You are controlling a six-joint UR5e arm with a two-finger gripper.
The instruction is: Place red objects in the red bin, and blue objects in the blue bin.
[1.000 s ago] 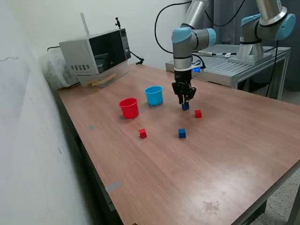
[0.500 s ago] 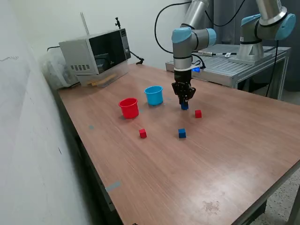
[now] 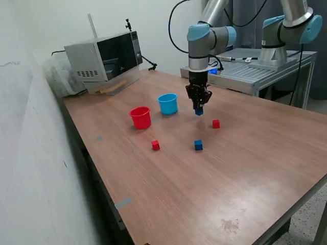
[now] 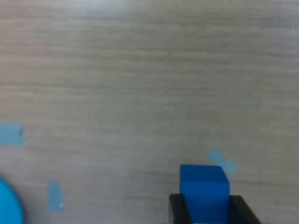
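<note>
I need to release the dark blue cube from above the light blue bin (image 3: 168,108), so that it drops into that bin beside the red bin.
My gripper (image 3: 198,109) is shut on a dark blue cube (image 3: 199,111) and holds it a little above the table, to the exterior view's right of the light blue bin (image 3: 167,103). In the wrist view the held blue cube (image 4: 204,190) sits between the two black fingertips (image 4: 177,211), with the blue bin's rim (image 4: 8,210) at the frame's edge. The red bin (image 3: 140,117) stands beside the blue one. On the table lie a second blue cube (image 3: 198,145) and two red cubes (image 3: 155,145) (image 3: 216,123).
A microwave (image 3: 104,57) stands at the table's back corner by the wall. A second robot arm (image 3: 286,30) is mounted on a metal bench beyond the table. Bits of blue tape (image 4: 10,133) are stuck to the wood.
The gripper has closed on the blue cube and risen with it off the table, drifting slightly toward the blue bin. The other cubes and both bins have not moved.
</note>
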